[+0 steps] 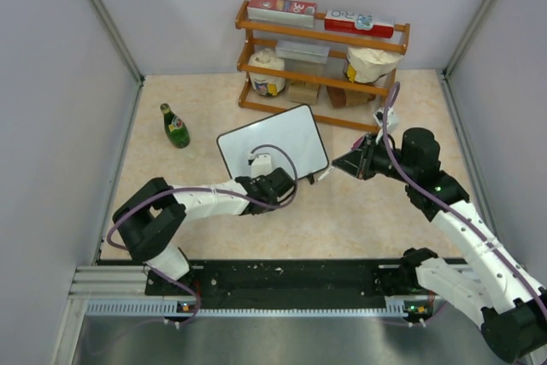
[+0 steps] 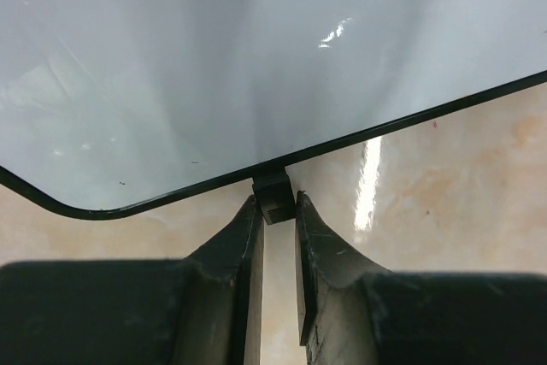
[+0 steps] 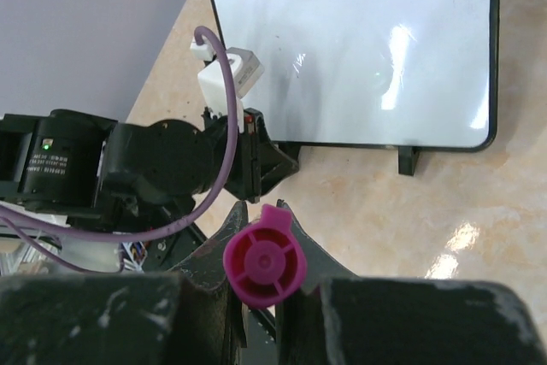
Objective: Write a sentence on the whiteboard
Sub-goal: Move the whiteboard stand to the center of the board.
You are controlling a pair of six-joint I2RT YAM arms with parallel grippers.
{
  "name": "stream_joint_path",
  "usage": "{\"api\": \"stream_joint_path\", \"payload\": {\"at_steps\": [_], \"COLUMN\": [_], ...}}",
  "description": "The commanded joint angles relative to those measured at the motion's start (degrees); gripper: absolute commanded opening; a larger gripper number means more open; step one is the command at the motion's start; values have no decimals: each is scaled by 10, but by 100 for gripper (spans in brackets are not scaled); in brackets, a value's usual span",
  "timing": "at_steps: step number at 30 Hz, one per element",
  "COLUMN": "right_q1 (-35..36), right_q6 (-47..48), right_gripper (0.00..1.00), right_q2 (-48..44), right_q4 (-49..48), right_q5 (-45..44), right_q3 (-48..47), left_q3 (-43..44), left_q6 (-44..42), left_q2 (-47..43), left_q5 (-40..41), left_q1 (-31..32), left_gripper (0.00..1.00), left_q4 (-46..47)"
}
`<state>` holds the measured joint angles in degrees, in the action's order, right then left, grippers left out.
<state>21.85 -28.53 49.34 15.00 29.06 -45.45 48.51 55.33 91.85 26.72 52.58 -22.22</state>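
Observation:
The left gripper will set the whiteboard down on the beige table nearer the black rail (image 1: 312,197) and let go of the whiteboard's foot.
The whiteboard (image 1: 273,150) lies tilted on the beige table, white with a thin black frame. Its surface is blank in every view (image 2: 214,57) (image 3: 359,49); the sentence is not on it. My left gripper (image 1: 275,182) is at the board's near edge. In the left wrist view its fingertips (image 2: 275,201) are closed on a little black foot (image 2: 273,196) under the frame. My right gripper (image 1: 353,162) hovers just right of the board, shut on a purple-pink marker (image 3: 265,258) seen end-on between the fingers (image 3: 235,220). A second foot (image 3: 408,160) shows at the board's corner.
A wooden rack (image 1: 320,57) with boxes, jars and bags stands behind the board. A green bottle (image 1: 175,126) stands to the board's left. Grey walls enclose the table on three sides. A black rail (image 1: 291,284) runs along the near edge.

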Motion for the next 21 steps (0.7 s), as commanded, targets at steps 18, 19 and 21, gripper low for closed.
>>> {"api": "stream_joint_path", "payload": {"at_steps": [18,19,21], "right_q1": [-8,-8,-8], "right_q6": [29,27,23], "right_gripper": [0,0,0], "right_q2": [-113,-126,-148], "right_q4": [85,91,101], "right_q5": [-85,-88,-94], "right_q3": [14,19,27], "left_q3": [21,21,23], "left_q6": [104,112,123], "left_q2": [-1,-1,1], "left_q5": [-63,-62,-61], "left_q1": [176,187,203], "left_gripper": [0,0,0], "left_q4": [-107,-107,-110]}}
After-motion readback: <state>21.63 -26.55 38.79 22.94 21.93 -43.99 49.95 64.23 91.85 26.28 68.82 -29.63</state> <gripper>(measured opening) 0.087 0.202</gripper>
